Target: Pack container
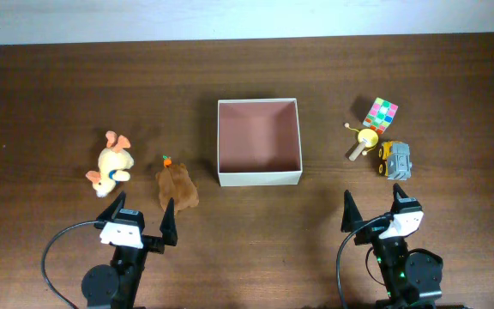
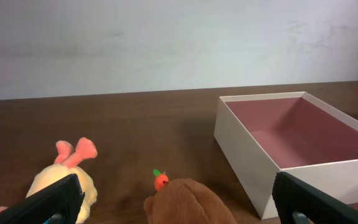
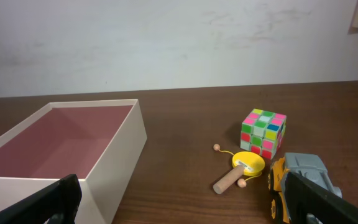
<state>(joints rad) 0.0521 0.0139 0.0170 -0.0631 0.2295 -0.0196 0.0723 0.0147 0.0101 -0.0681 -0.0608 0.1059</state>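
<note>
The robot's right gripper should next go to the grey and yellow toy truck beside the yellow rattle drum and close on the truck's body [image 1: 396, 160] [image 3: 296, 177].
The container [image 1: 259, 177] is a square white-walled box with a pinkish-brown inside, empty, at the table's middle; it shows in the left wrist view [image 2: 247, 155] and the right wrist view [image 3: 126, 143]. Left of it lie a brown plush with a small carrot [image 1: 177, 186] [image 2: 185, 202] and a yellow plush with pink ears [image 1: 112, 164] [image 2: 64, 177]. Right of it lie a colourful cube [image 1: 381, 113] [image 3: 263, 132], a yellow wooden rattle drum [image 1: 363, 142] [image 3: 241, 169] and a grey and yellow toy truck [image 1: 394, 160] [image 3: 300, 177]. My left gripper [image 1: 143, 216] [image 2: 176, 199] is open just in front of the brown plush. My right gripper [image 1: 374, 210] [image 3: 185, 196] is open and empty.
The dark wooden table [image 1: 41, 94] runs to a pale wall at the back. Both arm bases sit at the front edge.
</note>
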